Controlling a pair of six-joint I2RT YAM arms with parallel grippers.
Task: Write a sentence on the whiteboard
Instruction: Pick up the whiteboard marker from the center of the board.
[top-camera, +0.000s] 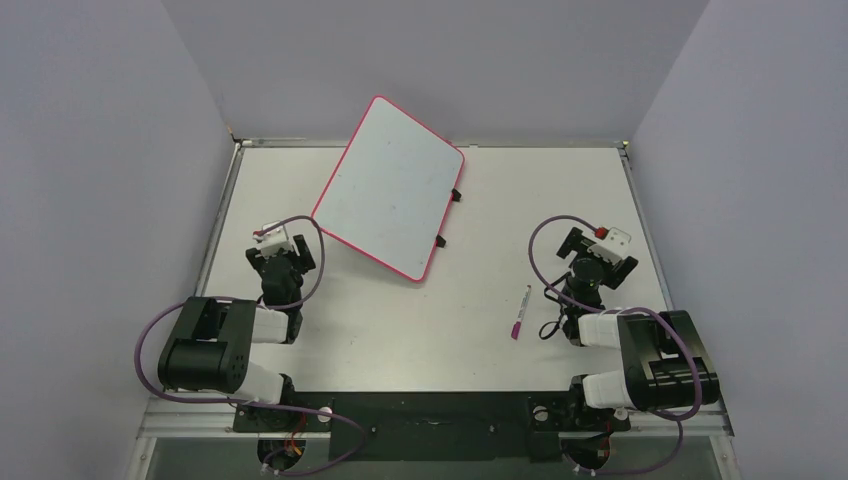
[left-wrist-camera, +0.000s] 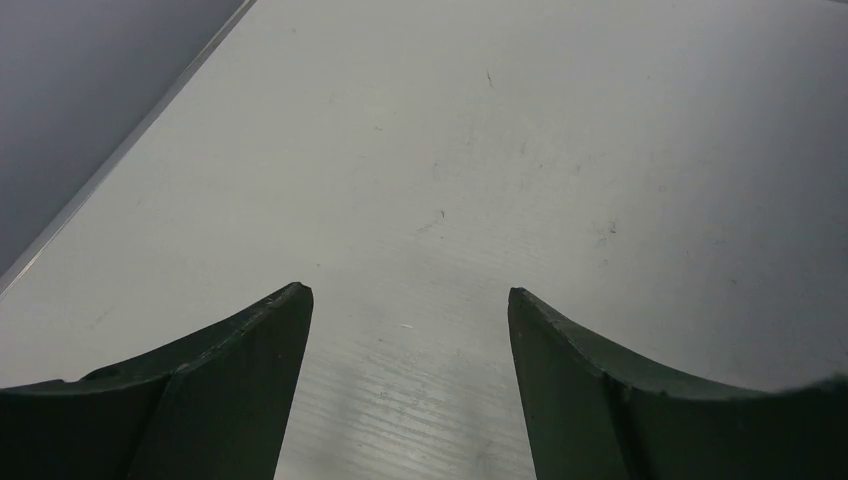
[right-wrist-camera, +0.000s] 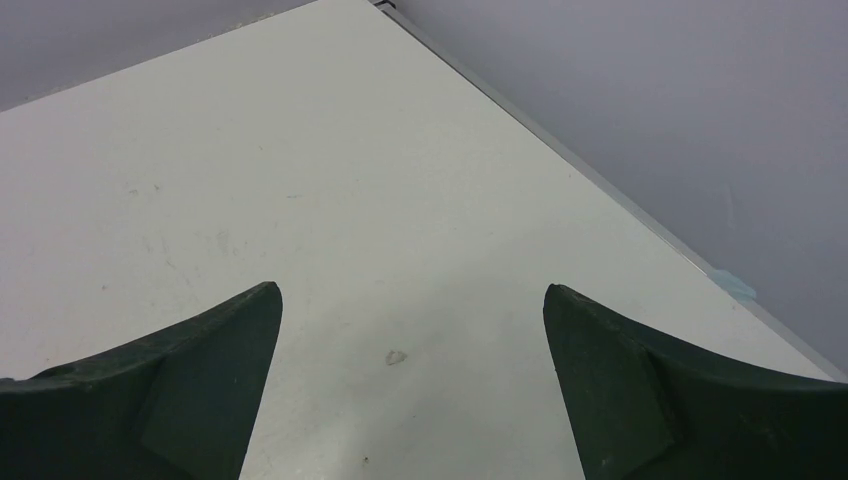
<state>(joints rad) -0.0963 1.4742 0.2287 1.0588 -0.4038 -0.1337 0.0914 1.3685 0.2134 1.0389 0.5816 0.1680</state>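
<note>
The robot's right gripper should next move to the marker and close on the middle of its white body (top-camera: 524, 303), leaving the purple-pink cap free.
The whiteboard (top-camera: 390, 187), white with a thin pink-red rim and black clip feet, stands tilted at the back centre of the table; its face is blank and no sentence shows on it. A marker (top-camera: 521, 312) with a purple-pink cap lies on the table just left of the right arm. My left gripper (left-wrist-camera: 410, 295) is open over bare table, left of the board's near corner. My right gripper (right-wrist-camera: 412, 290) is open too, with only table surface between its fingers. In the top view both grippers are reaching forward over the table, under the wrist cameras.
The table (top-camera: 480, 330) is walled by grey panels on the left, back and right, and a metal edge strip (right-wrist-camera: 600, 185) runs along its right side. A black mounting plate (top-camera: 430, 410) holds both arm bases at the near edge.
</note>
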